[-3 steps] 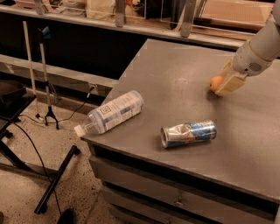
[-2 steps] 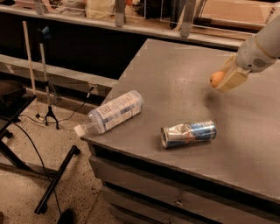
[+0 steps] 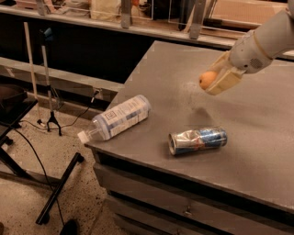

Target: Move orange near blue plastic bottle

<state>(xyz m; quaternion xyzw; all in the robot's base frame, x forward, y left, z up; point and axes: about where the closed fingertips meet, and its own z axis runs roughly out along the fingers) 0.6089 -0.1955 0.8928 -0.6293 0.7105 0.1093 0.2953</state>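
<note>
My gripper will release the orange on the grey table (image 3: 162,103) next to the bottom of the clear plastic bottle, opposite its white cap.
The orange (image 3: 207,79) is a small round orange-yellow fruit held between the tan fingers of my gripper (image 3: 216,79), lifted clear above the grey table (image 3: 174,73); its shadow falls on the tabletop below. The arm comes in from the upper right. The clear plastic bottle (image 3: 117,118) lies on its side at the table's left front corner, white cap hanging over the edge. It lies well to the left of and nearer than the orange.
A crushed silver-and-blue drink can (image 3: 198,140) lies on its side near the front edge, between bottle and gripper. A shelf with clear containers (image 3: 138,11) runs behind the table. Stands and cables (image 3: 50,119) are on the floor at left.
The gripper has risen from the tabletop with the orange in it and moved slightly left, toward the bottle. Bottle and can have not moved.
</note>
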